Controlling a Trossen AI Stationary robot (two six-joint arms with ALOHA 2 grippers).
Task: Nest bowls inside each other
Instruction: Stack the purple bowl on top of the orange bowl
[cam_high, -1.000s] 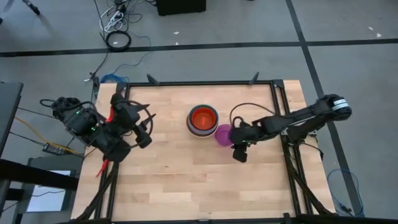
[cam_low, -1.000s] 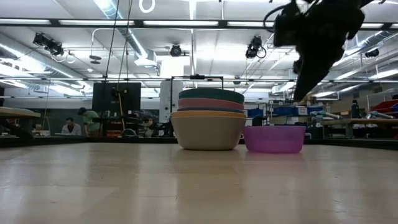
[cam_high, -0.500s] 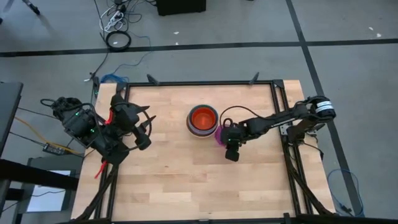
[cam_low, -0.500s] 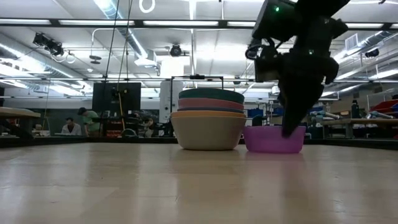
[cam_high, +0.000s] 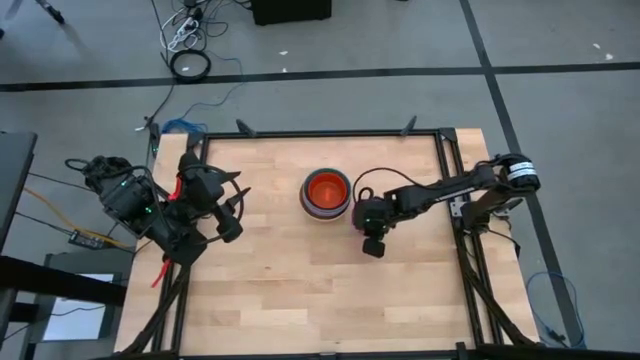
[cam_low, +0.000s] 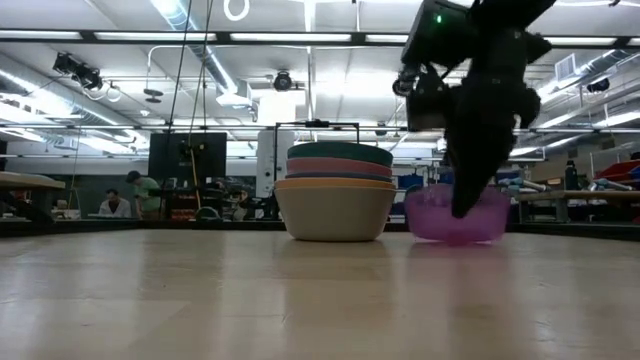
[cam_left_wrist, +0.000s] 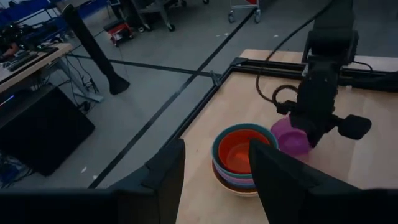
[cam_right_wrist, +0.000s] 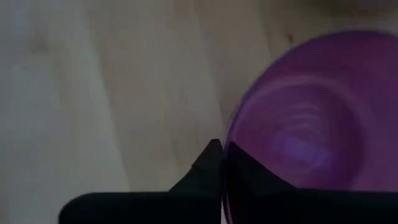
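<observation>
Next, my right gripper releases the purple bowl inside the red-orange bowl (cam_high: 326, 191) on top of the stack.
A stack of nested bowls (cam_high: 327, 193) stands mid-table, with a red-orange bowl showing on top (cam_left_wrist: 239, 155). Right beside it sits a small purple bowl (cam_left_wrist: 290, 134), tipped in the low view (cam_low: 440, 222). My right gripper (cam_right_wrist: 222, 149) reaches steeply down and is shut on that bowl's rim; in the high view the gripper (cam_high: 364, 216) covers most of the bowl. My left gripper (cam_high: 236, 205) hovers open above the table's left part, clear of everything, its two fingers framing the left wrist view (cam_left_wrist: 214, 186). My right gripper pinches the purple bowl's rim (cam_right_wrist: 227, 163) on the side toward the table's front. One finger (cam_right_wrist: 202, 174) is outside the wall, the other inside. The fingers slant steeply down from the table's right. The bowl sits tilted, its underside (cam_low: 452, 240) at the tabletop.
The wooden tabletop (cam_high: 280, 290) has a dark metal frame (cam_high: 340, 133) round it. Bare wood lies near and left of the stack. Cables run from the right arm across the table's right part (cam_high: 400, 172).
My right gripper has come down and toward the table's left onto the purple bowl, and has shut on its rim. The bowl, which stood flat, now sits tipped and has shifted slightly away from the stack.
</observation>
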